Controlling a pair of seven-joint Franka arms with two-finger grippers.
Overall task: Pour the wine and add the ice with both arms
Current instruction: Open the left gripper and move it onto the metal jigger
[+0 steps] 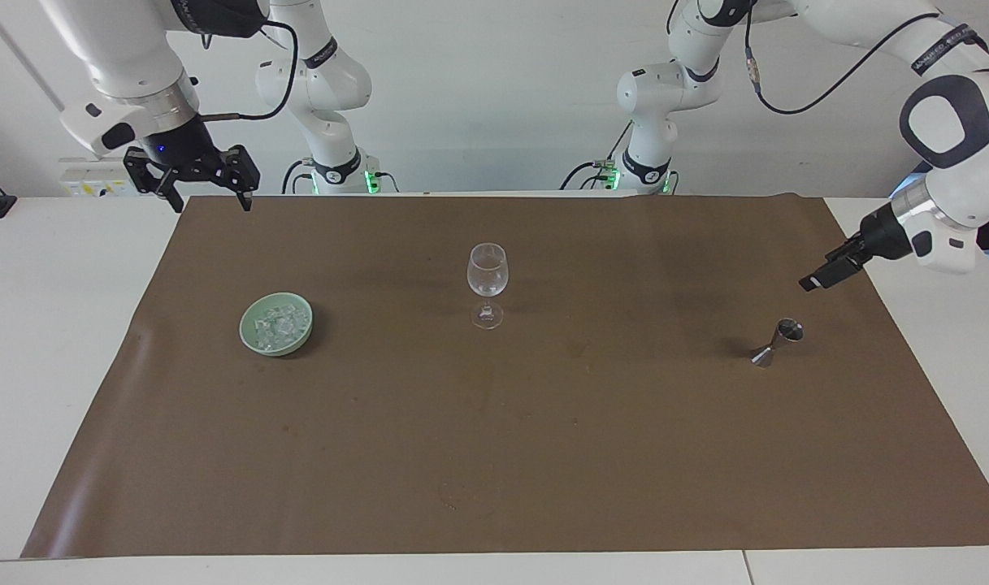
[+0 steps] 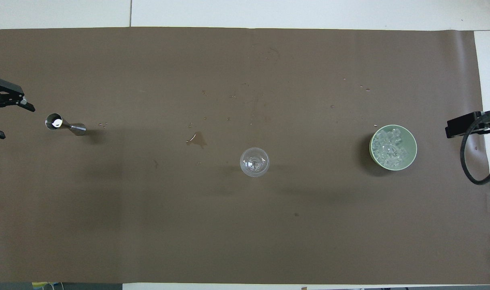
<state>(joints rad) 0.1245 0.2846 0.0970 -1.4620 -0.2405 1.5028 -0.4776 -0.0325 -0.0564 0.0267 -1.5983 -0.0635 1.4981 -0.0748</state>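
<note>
Next, the left gripper closes on the narrow middle (image 2: 69, 126) of the metal jigger, between its two cups.
A clear wine glass (image 1: 487, 280) (image 2: 254, 162) stands upright at the middle of the brown mat. The ice (image 1: 279, 327) (image 2: 389, 148) lies heaped in a pale green bowl (image 1: 254, 341) (image 2: 410, 139) toward the right arm's end. A small metal jigger (image 1: 774, 341) (image 2: 63, 124) stands toward the left arm's end. My left gripper (image 1: 815, 280) (image 2: 18, 123) is open, well above the mat beside the jigger and apart from it. My right gripper (image 1: 210, 203) (image 2: 466, 125) is open and empty, and waits high over the middle of the mat's short edge by the bowl.
The brown mat (image 1: 494, 455) covers most of the white table (image 1: 63, 341). A small puddle (image 2: 196, 139) and scattered droplets lie on the mat between the jigger and the glass. A black cable (image 2: 476, 161) loops by the right gripper.
</note>
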